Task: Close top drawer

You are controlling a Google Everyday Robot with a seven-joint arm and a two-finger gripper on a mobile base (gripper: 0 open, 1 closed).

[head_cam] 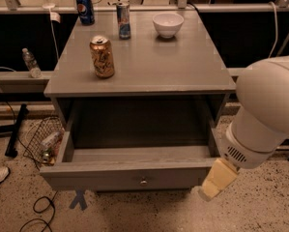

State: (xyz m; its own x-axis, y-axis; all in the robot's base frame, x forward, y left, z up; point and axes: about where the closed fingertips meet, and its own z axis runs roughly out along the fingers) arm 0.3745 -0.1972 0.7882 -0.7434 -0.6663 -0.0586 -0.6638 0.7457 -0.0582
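Note:
Next, I need to push closed fingers on the top drawer's front panel (193, 177), at the end nearest my arm.
The top drawer (129, 177) of the grey cabinet (149, 66) stands pulled far out toward me. Its inside is empty, and its long front panel has a small round metal knob (143, 181) at the centre. My white arm (267, 115) comes in from the right. My gripper (215, 180), a cream-coloured end piece, hangs low just off the right end of the drawer's front panel, close to its front right corner. I cannot tell whether it touches the panel.
On the cabinet top stand a brown can (102, 57), a blue Pepsi can (85, 7), a slim can (123, 20) and a white bowl (167, 24). A wire basket (40, 141) sits on the floor at the left. A blue tape cross (79, 198) marks the floor.

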